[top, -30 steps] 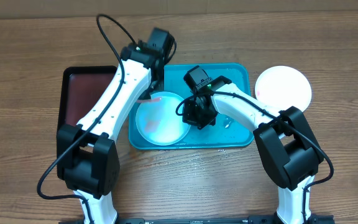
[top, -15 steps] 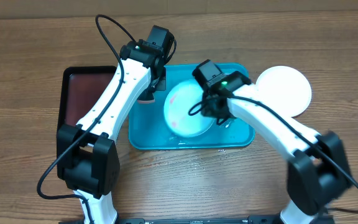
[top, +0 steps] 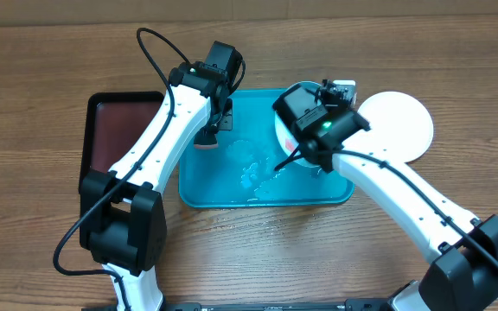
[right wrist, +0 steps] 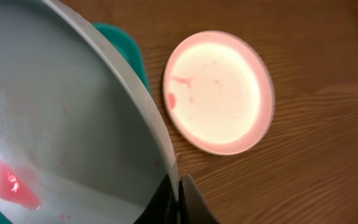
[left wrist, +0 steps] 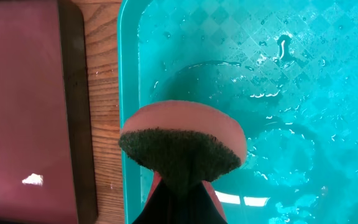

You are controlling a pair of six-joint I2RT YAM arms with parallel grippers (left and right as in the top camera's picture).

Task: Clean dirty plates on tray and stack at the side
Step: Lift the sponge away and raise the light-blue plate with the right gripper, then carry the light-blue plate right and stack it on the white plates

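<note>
The robot's right gripper needs to release the pale plate on top of the white plate [top: 393, 126] [right wrist: 219, 93] next to the turquoise tray.
My right gripper [right wrist: 179, 202] is shut on the rim of a pale plate [right wrist: 61, 124], which it holds tilted above the right end of the turquoise tray [top: 232, 186]. A red smear [right wrist: 14, 183] sits low on that plate's face. From overhead the held plate [top: 285, 131] is mostly hidden under my right wrist. A white plate [top: 396, 125] with small red smears [right wrist: 219, 90] lies on the table right of the tray. My left gripper [left wrist: 178, 186] is shut on a pink sponge [left wrist: 182, 146] with a dark scouring face, over the tray's left edge.
A black tray with a dark-red inside [top: 119, 138] lies against the turquoise tray's left side. Water drops and puddles [top: 249, 168] cover the turquoise tray's floor. Bare wooden table lies in front of and behind both trays.
My right gripper has lifted the pale plate off the tray's floor, tipped it up and carried it right toward the white plate. The left gripper and sponge have barely moved.
</note>
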